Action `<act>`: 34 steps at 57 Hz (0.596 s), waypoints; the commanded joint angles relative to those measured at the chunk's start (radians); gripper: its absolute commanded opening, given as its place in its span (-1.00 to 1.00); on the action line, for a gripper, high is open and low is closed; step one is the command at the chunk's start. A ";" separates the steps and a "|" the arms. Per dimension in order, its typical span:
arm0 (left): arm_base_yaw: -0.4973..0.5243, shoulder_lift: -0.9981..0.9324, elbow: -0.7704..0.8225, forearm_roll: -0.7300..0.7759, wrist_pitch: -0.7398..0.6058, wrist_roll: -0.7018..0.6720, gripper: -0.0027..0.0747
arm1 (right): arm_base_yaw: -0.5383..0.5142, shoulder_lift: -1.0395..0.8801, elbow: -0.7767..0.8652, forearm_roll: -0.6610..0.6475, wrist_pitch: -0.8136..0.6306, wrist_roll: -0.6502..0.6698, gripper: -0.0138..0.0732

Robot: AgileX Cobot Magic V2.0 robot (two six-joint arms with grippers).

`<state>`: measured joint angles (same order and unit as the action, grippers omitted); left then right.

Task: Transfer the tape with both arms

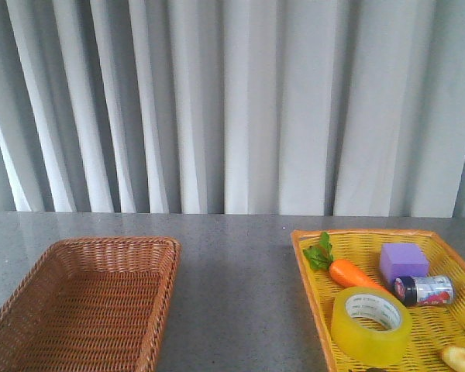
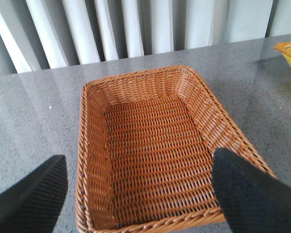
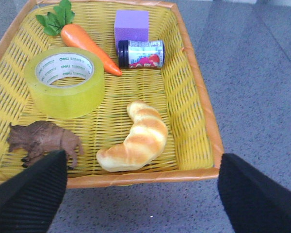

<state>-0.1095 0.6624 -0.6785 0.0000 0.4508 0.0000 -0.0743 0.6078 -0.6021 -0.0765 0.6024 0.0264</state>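
Note:
The tape in the yellow tray is next for my right gripper, which should go to it and close on the tape's side (image 1: 405, 317) (image 3: 98, 81) facing the small jar and croissant.
The tape (image 1: 371, 325) is a wide yellow translucent roll with a white printed core. It lies flat in the yellow tray (image 1: 318, 302) at the right, next to the carrot (image 1: 355, 274). It also shows in the right wrist view (image 3: 64, 81). My right gripper (image 3: 143, 187) is open and empty, above the table just outside the tray's near rim (image 3: 145, 176). My left gripper (image 2: 138, 187) is open and empty, over the near end of the brown wicker basket (image 2: 94, 160). Neither arm shows in the front view.
The brown wicker basket (image 1: 31, 310) at the left holds nothing. The yellow tray also holds a purple block (image 3: 131, 23), a small jar (image 3: 141, 53) on its side, a croissant (image 3: 136, 138) and a brown animal figure (image 3: 41, 138). Grey table (image 1: 232, 263) lies between; curtains stand behind.

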 commanded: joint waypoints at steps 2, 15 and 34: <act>-0.003 0.034 -0.073 0.068 0.009 -0.040 0.60 | 0.001 0.070 -0.093 0.038 -0.004 -0.026 0.77; -0.003 0.138 -0.172 0.087 0.098 -0.043 0.50 | 0.001 0.291 -0.234 0.206 0.084 -0.171 0.59; -0.003 0.193 -0.172 0.070 0.093 -0.042 0.50 | 0.001 0.656 -0.488 0.276 0.163 -0.228 0.53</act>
<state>-0.1095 0.8594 -0.8147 0.0763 0.6070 -0.0331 -0.0743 1.2047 -0.9961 0.1883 0.7736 -0.1876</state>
